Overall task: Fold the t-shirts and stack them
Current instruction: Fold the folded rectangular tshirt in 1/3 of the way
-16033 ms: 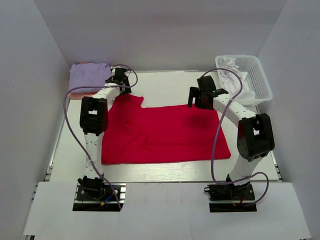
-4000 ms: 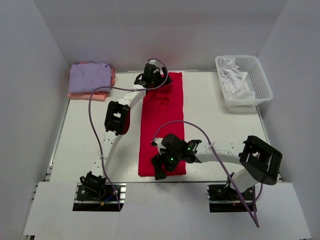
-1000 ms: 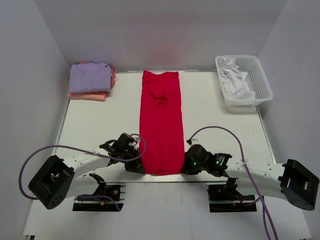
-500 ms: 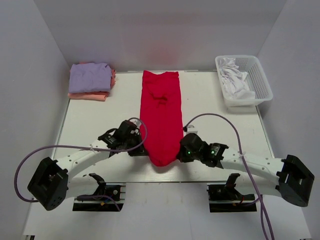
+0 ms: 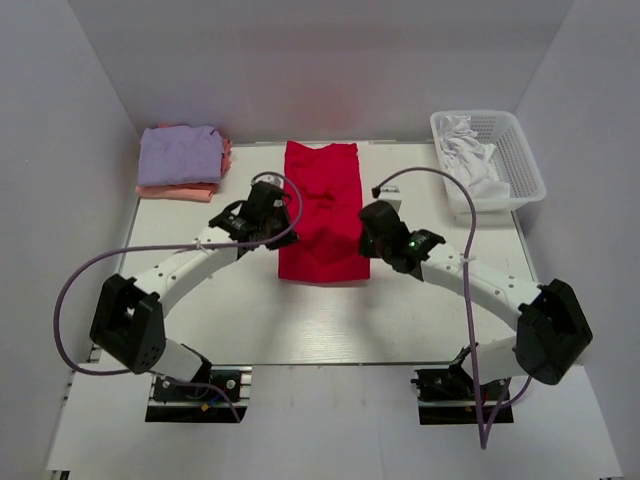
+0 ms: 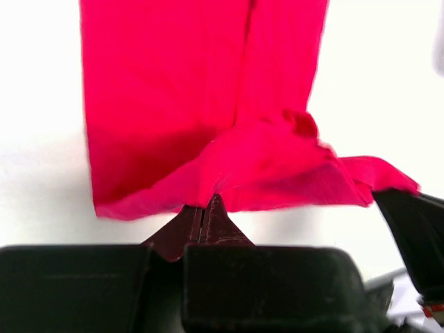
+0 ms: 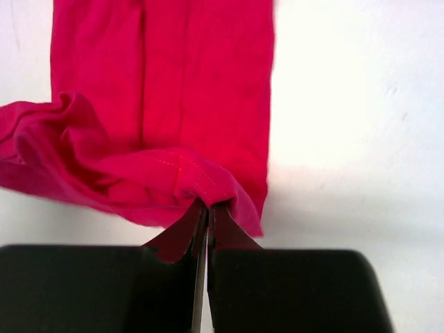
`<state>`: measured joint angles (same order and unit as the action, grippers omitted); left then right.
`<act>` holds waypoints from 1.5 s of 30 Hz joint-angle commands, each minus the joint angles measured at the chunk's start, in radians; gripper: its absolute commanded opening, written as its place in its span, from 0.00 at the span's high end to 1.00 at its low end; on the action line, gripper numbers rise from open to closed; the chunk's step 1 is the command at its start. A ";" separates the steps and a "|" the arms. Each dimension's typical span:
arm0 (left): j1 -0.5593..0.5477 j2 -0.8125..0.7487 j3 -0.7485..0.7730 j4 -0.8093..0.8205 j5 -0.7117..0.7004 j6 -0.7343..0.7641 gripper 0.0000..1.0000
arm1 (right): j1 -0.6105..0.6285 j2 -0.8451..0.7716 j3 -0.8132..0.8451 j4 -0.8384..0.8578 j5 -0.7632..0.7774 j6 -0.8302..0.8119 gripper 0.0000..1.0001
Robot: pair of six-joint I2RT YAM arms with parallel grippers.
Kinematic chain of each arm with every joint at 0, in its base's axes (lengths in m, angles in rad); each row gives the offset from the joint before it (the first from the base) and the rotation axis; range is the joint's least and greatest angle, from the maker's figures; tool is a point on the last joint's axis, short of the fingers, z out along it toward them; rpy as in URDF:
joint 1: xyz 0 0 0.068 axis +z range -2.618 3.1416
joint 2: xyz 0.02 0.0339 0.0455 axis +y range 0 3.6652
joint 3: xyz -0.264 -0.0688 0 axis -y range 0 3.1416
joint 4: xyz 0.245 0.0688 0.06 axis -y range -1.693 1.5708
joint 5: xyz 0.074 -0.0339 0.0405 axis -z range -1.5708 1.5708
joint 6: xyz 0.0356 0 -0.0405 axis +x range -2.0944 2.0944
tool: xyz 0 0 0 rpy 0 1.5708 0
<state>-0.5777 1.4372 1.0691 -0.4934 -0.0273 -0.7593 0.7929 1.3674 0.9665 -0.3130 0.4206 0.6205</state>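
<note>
The red t-shirt's hem is bunched at the robot's right gripper, so it should lay the hem down, open, and pinch the hem's corner (image 7: 251, 225) to straighten the fold.
The red t-shirt (image 5: 320, 195), folded into a long strip, lies at the middle of the table with its near part lifted and doubled back over itself. My left gripper (image 5: 281, 233) is shut on the left corner of its lifted hem, and the left wrist view shows the cloth (image 6: 173, 104) pinched at the tips (image 6: 207, 202). My right gripper (image 5: 363, 240) is shut on the right corner, where the stitched hem (image 7: 180, 166) bunches over the tips (image 7: 207, 205). A folded lavender t-shirt (image 5: 180, 152) rests on a salmon-pink one (image 5: 176, 190) at the back left.
A white lattice basket (image 5: 522, 160) holding white cloth (image 5: 468, 158) stands at the back right. White walls close in the table on three sides. Purple cables loop from both arms over the table's near half.
Both grippers have carried the red shirt's near hem up and away from the table's near edge toward the far end. The strip now covers about two thirds of its earlier length.
</note>
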 commanded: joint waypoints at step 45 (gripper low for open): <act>0.288 0.622 0.715 -0.109 0.084 0.114 0.07 | -0.383 0.671 0.779 -0.035 -0.411 -0.407 0.31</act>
<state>-0.3130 2.1197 1.7596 -0.5228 0.0853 -0.6498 0.4232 2.0521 1.6821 -0.3016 0.0822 0.2554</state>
